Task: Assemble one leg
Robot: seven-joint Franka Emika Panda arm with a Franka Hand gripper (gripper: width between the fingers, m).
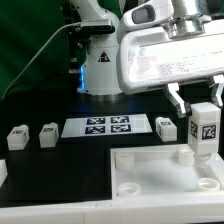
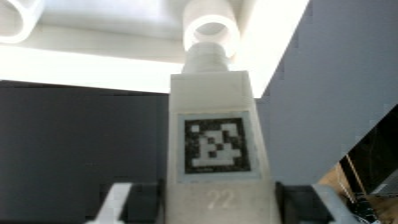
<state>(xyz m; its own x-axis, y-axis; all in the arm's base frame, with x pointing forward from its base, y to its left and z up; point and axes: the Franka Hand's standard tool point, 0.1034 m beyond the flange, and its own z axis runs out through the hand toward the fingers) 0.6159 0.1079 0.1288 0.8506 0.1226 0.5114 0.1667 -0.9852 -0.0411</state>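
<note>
My gripper is going to let go of the leg once it stands upright in the white tabletop's near corner hole [image 1: 208, 184] [image 2: 210, 28], with its narrow tip down.
My gripper [image 1: 201, 108] is shut on one leg [image 1: 204, 132], a white block with a black-and-white tag, and holds it upright. The leg's lower end hangs above a corner hole [image 1: 189, 155] of the white tabletop [image 1: 150, 178], on the exterior view's right. In the wrist view the leg [image 2: 217, 120] runs between my gripper's [image 2: 217, 206] dark pads [image 2: 295, 202]. Its narrow tip [image 2: 208, 55] is still short of the round corner hole [image 2: 210, 27]. I cannot tell how high the tip is above the hole. Three more legs lie on the black table: two [image 1: 15, 137] [image 1: 48, 135] at the left and one [image 1: 166, 127] beside the held leg.
The marker board [image 1: 110, 127] lies on the table behind the tabletop. The robot base [image 1: 100, 60] stands at the back with a cable at the left. A raised rim [image 1: 130, 158] runs along the tabletop's near corner.
</note>
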